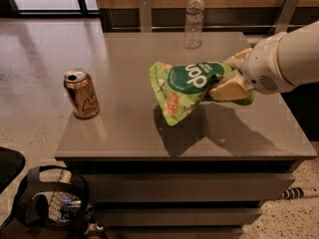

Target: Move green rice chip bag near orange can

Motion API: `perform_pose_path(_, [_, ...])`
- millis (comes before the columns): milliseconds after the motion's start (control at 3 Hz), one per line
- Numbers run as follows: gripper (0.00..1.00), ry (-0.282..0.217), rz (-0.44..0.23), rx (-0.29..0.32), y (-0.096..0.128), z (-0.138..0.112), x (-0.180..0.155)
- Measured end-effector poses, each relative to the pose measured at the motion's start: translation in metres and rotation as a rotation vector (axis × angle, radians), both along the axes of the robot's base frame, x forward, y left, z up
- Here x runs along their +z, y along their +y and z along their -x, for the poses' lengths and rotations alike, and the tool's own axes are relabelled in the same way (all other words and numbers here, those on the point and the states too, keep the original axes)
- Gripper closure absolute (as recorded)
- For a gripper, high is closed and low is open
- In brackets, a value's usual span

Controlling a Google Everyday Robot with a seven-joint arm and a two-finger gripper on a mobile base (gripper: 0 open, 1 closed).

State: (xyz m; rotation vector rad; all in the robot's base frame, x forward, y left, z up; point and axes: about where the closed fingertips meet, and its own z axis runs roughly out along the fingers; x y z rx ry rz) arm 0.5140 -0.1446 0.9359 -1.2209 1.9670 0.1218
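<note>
The gripper needs to release the green rice chip bag on the grey table's front part [141, 113], beside the orange can.
The green rice chip bag [187, 86] hangs in the air above the middle of the grey table [129, 128], its dark-green logo facing up. My gripper [229, 78] comes in from the right on a white arm and is shut on the bag's right end. The orange can [81, 93] stands upright near the table's left edge, well to the left of the bag. The bag casts a shadow on the table below it.
A clear plastic water bottle [194, 20] stands at the table's back edge. A black wire basket [50, 205] sits on the floor at the front left. Two metal posts rise behind the table.
</note>
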Motion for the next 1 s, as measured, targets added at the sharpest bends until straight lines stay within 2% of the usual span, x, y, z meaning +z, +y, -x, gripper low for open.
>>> perform_pose_path(333, [1.0, 0.005, -0.017, 0.076, 0.03, 0.018, -0.004])
perform_pose_path(667, [1.0, -0.007, -0.043, 0.171, 0.068, 0.022, -0.016])
perform_pose_path(1000, [1.0, -0.03, -0.047, 0.212, 0.089, 0.017, -0.022])
